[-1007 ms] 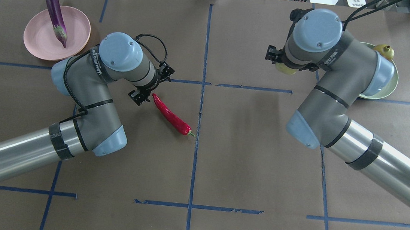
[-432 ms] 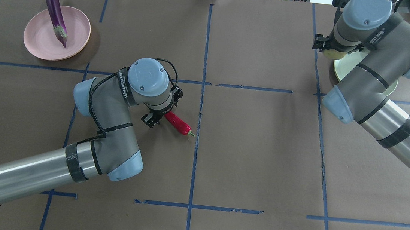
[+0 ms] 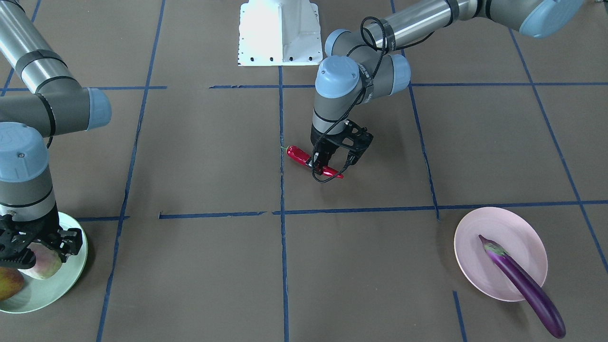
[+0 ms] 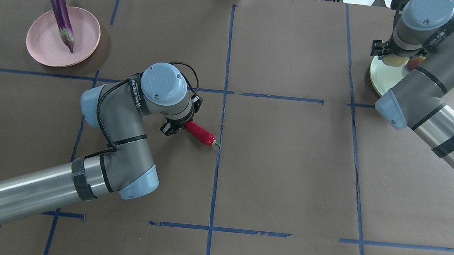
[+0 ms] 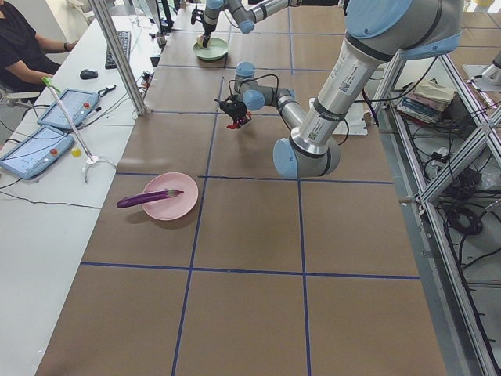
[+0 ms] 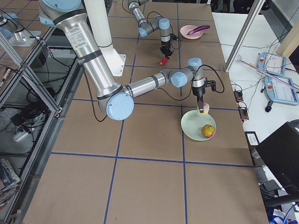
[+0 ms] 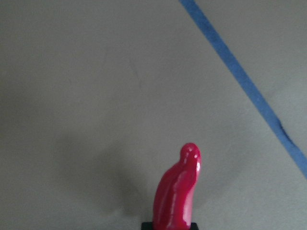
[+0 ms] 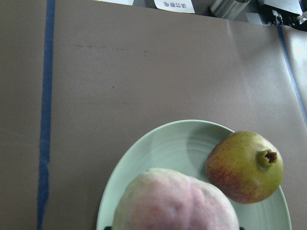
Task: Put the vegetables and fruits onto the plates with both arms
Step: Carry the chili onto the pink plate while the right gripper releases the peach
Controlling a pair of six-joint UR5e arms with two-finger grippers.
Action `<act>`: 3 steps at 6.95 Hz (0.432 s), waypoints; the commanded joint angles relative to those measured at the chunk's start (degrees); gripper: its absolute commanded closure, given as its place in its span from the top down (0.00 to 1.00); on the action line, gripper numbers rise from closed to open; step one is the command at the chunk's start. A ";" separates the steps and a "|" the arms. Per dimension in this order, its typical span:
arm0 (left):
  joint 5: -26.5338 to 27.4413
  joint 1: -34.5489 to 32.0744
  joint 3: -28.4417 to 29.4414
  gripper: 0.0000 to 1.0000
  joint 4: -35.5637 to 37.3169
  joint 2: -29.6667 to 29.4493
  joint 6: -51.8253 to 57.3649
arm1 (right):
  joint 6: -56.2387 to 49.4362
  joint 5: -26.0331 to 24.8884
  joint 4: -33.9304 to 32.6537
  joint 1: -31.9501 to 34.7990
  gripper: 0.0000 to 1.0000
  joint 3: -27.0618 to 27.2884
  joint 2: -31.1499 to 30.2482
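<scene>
My left gripper is going to put the red chili on the pink plate (image 3: 485,268) next to the purple eggplant, toward the mint green plate.
My left gripper (image 3: 320,165) is down at the table and shut on the middle of the red chili (image 3: 297,154), which also shows in the overhead view (image 4: 200,133) and the left wrist view (image 7: 176,191). My right gripper (image 3: 28,254) is shut on the pale green, pink-blushed fruit (image 8: 175,201) and holds it just above the near edge of the mint green plate (image 8: 158,153). The red-yellow pomegranate (image 8: 244,167) lies on that plate. The purple eggplant (image 4: 61,13) rests across the pink plate (image 4: 43,45), one end sticking out over the rim.
The white base block (image 3: 280,31) stands at the robot's edge of the table. Blue tape lines cross the brown table cover. A side bench with tablets (image 5: 35,149) and a seated operator (image 5: 19,39) runs along the far side.
My left gripper moved from beside the chili's tip to the chili and came down over its middle. My right arm swung right, carrying the pale fruit over the mint plate.
</scene>
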 commanded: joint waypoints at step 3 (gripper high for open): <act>-0.51 -10.97 -4.16 0.00 -0.11 4.39 13.67 | -3.00 4.14 4.69 0.42 1.00 -1.29 -2.95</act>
